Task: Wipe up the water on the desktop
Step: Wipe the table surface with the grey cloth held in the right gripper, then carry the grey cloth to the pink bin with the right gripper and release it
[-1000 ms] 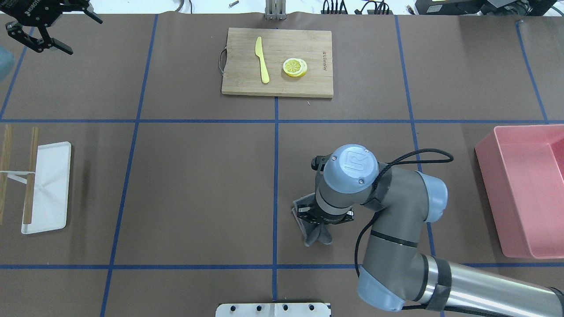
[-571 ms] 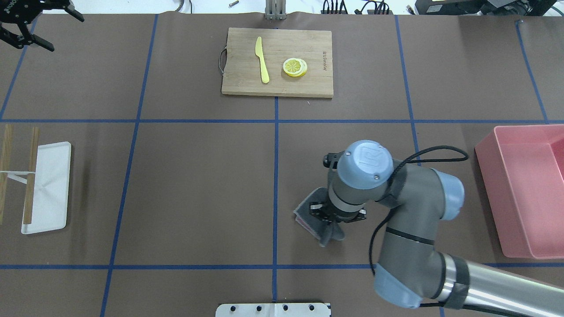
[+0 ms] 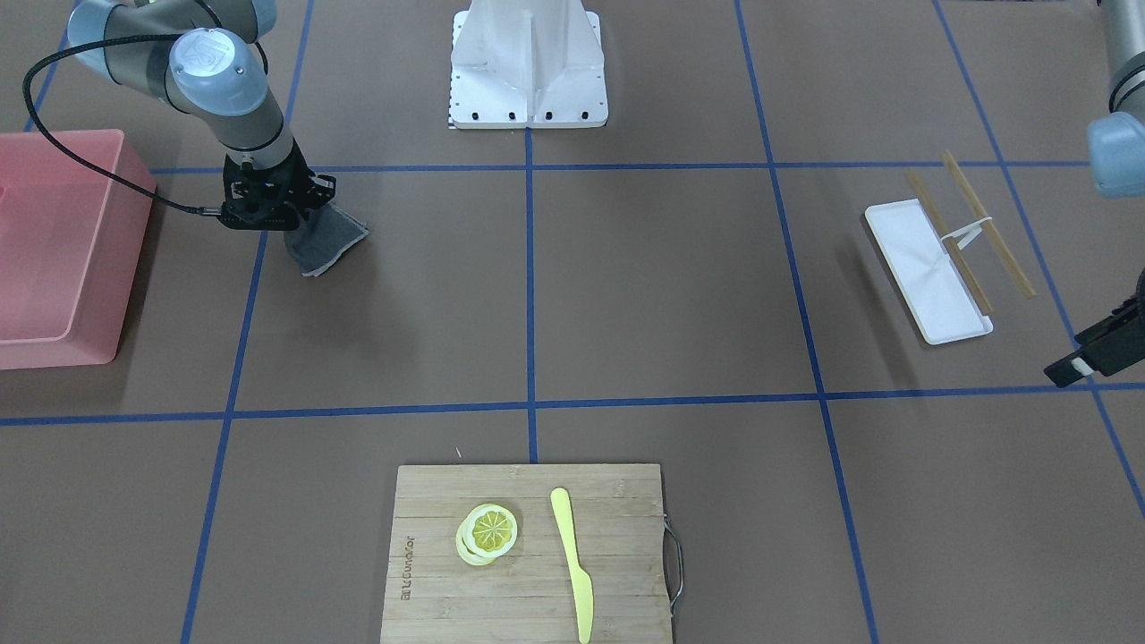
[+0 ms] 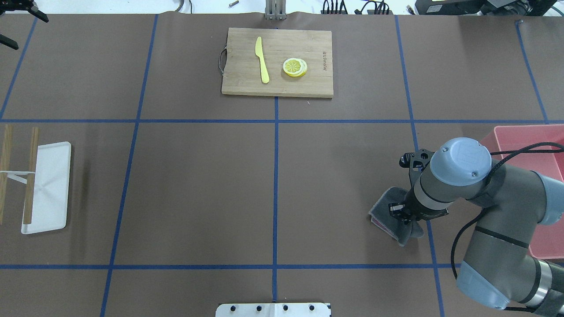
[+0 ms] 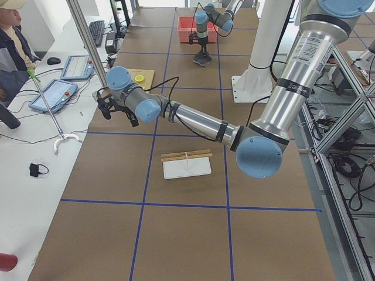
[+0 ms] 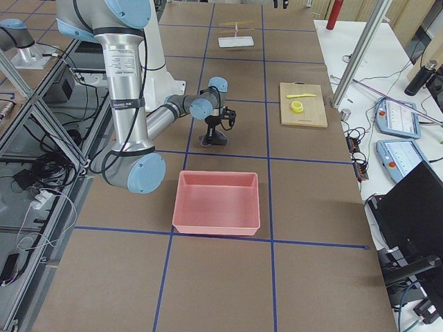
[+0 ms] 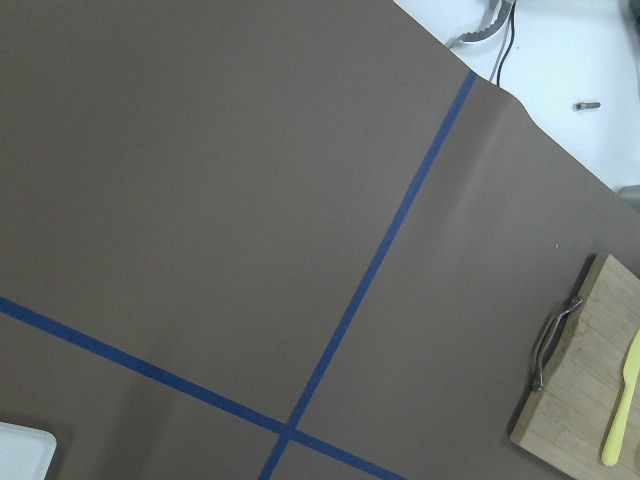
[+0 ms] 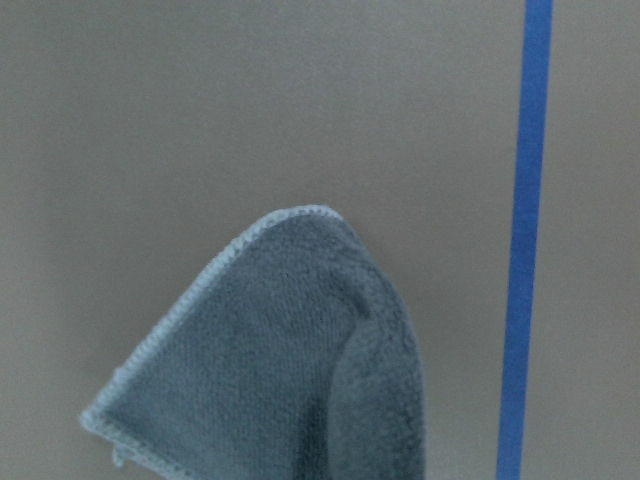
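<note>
My right gripper is going to a spot above the pink bin (image 3: pixel 32 241). It will let go of the grey cloth, now hanging down onto the desktop, there.
The desktop (image 4: pixel 198 185) is a wide brown surface crossed by blue tape lines; I see no water on it. My right gripper (image 4: pixel 403 212) is shut on a grey cloth (image 4: pixel 385 211), which hangs down onto the desktop just left of a blue line, near the pink bin. The cloth also shows in the front view (image 3: pixel 326 240) and in the right wrist view (image 8: pixel 300 370). My left gripper (image 4: pixel 26 31) is at the far left back corner, mostly out of the overhead view, its fingers spread and empty. It shows in the left side view (image 5: pixel 117 111).
A bamboo cutting board (image 4: pixel 308 48) with a yellow knife (image 4: pixel 262 59) and lemon slices (image 4: pixel 294 67) lies at the back middle. A pink bin (image 4: pixel 520 193) stands at the right. A white tray (image 4: pixel 48 187) with wooden sticks (image 4: pixel 30 176) lies at the left.
My right arm has moved to the right with the cloth, dragging it over the desktop from near the middle line toward the pink bin. My left gripper has moved farther toward the back left corner.
</note>
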Available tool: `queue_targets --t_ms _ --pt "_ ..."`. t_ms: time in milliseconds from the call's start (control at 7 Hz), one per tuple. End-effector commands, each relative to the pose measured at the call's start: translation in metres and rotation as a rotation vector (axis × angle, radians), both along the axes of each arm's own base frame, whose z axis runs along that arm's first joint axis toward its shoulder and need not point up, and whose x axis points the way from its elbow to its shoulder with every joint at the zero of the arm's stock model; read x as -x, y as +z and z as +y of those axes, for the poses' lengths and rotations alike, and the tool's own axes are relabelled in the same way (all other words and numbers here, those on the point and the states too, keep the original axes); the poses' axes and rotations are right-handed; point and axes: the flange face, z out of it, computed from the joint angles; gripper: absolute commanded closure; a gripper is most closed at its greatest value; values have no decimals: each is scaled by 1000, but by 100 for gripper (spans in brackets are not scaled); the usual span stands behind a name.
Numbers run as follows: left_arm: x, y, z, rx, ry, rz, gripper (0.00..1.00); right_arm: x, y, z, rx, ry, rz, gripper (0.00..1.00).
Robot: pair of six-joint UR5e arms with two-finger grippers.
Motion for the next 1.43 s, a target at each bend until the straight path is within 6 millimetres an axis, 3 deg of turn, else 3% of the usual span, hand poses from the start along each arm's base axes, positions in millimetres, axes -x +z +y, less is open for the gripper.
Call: queue_targets --t_ms 0,143,286,429,571,857,1000,1143,1286 --pt "48 55 9 -130 34 -90 3 98 -95 18 84 57 -58 100" --pt "60 86 17 -228 72 -200 3 138 -130 30 112 79 -81 100" --pt "69 133 42 -350 175 -314 3 166 -163 28 109 79 -104 100" --pt "83 150 51 -432 238 -350 3 161 -156 23 105 78 -101 100" --pt "85 161 59 -444 261 -356 3 113 -121 16 89 81 -91 100" --pt "86 164 60 -457 275 -354 3 -34 -43 0 24 32 -64 100" --pt "86 165 61 -454 274 -352 3 -93 -30 -13 35 48 -77 100" --pt "87 163 61 -454 273 -351 2 -138 -25 -27 46 103 -88 100" --pt "88 165 61 -425 277 -350 2 -192 -3 -39 8 131 -67 100"
